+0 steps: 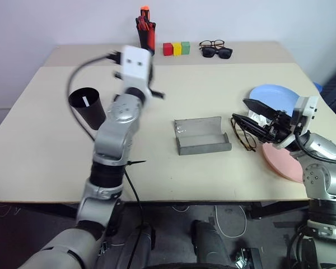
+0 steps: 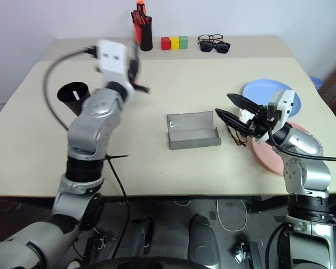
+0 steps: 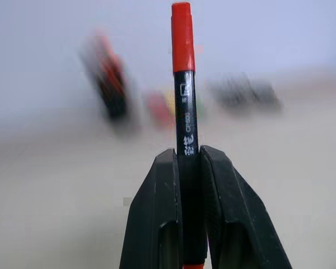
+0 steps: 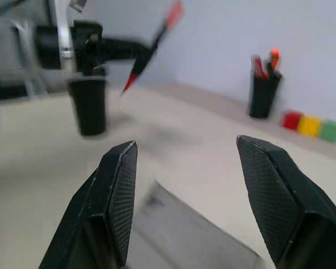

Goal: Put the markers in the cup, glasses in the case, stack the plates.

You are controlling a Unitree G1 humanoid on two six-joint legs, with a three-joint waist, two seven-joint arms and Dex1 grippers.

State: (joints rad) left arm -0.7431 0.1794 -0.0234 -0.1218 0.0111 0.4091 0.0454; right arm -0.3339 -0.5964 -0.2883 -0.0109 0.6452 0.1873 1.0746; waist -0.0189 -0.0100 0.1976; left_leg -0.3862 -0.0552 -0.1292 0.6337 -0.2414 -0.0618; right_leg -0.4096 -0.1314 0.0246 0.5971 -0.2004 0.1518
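Observation:
Next, I release the red marker from my left gripper inside the black cup (image 1: 92, 96), next to the white marker.
My left gripper (image 3: 189, 154) is shut on the red marker (image 3: 183, 84), a slim pen with a black barrel, held up in the air above the table. In the right wrist view the marker (image 4: 154, 47) hangs tilted, up and to the right of the black cup (image 1: 87, 107). A white marker (image 1: 85, 101) stands inside that cup. The grey case (image 1: 203, 137) lies open mid-table. The tortoiseshell glasses (image 1: 243, 136) lie just right of it, with my right gripper (image 1: 249, 114) open right above them. The blue plate (image 1: 274, 92) and pink plate (image 1: 283, 162) lie at the right edge, partly hidden by my right arm.
Along the back of the table stand a black pen holder (image 1: 146, 33) with red-orange pens, three small coloured blocks (image 1: 176, 49), and a dark pair of sunglasses with a black-rimmed pair (image 1: 215, 49). A black cable loops from my left wrist past the cup.

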